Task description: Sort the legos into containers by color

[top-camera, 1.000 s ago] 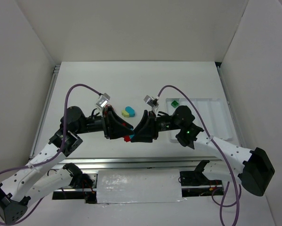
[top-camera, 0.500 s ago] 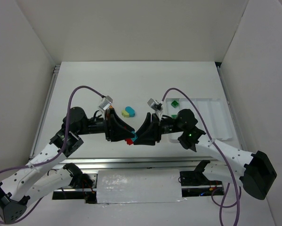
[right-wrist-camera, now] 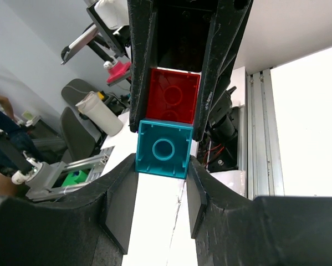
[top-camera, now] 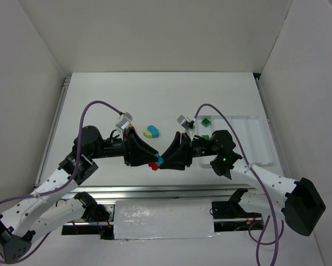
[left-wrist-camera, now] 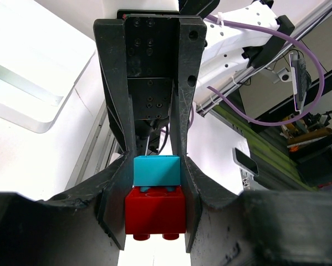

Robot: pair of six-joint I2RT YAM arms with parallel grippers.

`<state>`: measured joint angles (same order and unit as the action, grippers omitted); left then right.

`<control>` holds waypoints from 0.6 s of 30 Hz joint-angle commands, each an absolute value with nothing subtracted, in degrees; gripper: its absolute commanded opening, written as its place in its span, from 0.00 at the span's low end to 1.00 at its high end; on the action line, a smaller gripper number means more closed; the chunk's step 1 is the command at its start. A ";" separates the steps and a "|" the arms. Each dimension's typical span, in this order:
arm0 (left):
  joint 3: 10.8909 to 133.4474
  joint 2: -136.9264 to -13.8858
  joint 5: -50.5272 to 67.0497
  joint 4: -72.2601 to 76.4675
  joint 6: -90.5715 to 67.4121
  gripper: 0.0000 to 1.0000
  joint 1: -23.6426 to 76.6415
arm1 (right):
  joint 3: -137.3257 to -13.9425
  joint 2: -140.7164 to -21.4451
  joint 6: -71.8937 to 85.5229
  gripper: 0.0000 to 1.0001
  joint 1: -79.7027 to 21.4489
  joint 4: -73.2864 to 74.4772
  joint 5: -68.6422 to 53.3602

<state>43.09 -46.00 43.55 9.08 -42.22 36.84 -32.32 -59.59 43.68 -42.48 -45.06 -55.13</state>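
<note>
The fingers of my left gripper overlap the teal lego, so they should open and take only the red lego [left-wrist-camera: 155,213] before my right gripper pulls the teal lego off.
My left gripper [top-camera: 151,165] and right gripper [top-camera: 162,160] meet tip to tip above the table's near middle. The left gripper [left-wrist-camera: 154,221] is shut on a red lego [left-wrist-camera: 154,210]. The right gripper [right-wrist-camera: 163,172] is shut on a teal lego [right-wrist-camera: 164,148]. The teal lego [left-wrist-camera: 156,170] is plugged into the red lego [right-wrist-camera: 174,96], with its studs partly showing in a thin gap. A yellow-green lego [top-camera: 148,134] and a teal lego [top-camera: 153,129] lie together on the table behind. Two green legos [top-camera: 206,120] lie in the left compartment of the white tray [top-camera: 254,138].
The tray lies at the table's right, behind my right arm, and its corner shows in the left wrist view [left-wrist-camera: 27,111]. White walls close in the table on three sides. A metal rail [top-camera: 154,191] runs along the near edge.
Both grippers, still joined at the two bricks, have shifted slightly right and toward the near edge. The right wrist has swung a little to the right.
</note>
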 commanded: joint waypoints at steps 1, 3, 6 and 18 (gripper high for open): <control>44.56 -44.82 46.94 11.86 -43.86 0.16 36.12 | -32.25 -59.32 43.77 0.00 -41.22 -50.71 -60.12; 44.56 -45.26 47.02 12.65 -44.21 0.33 36.21 | -32.61 -59.68 43.77 0.00 -41.66 -50.63 -60.12; 45.00 -45.35 45.53 12.04 -44.30 0.61 36.12 | -32.61 -59.94 43.68 0.00 -41.75 -50.54 -59.68; 55.81 -48.17 30.06 0.79 -40.96 0.99 36.12 | -31.99 -60.12 42.45 0.00 -41.05 -47.11 -51.34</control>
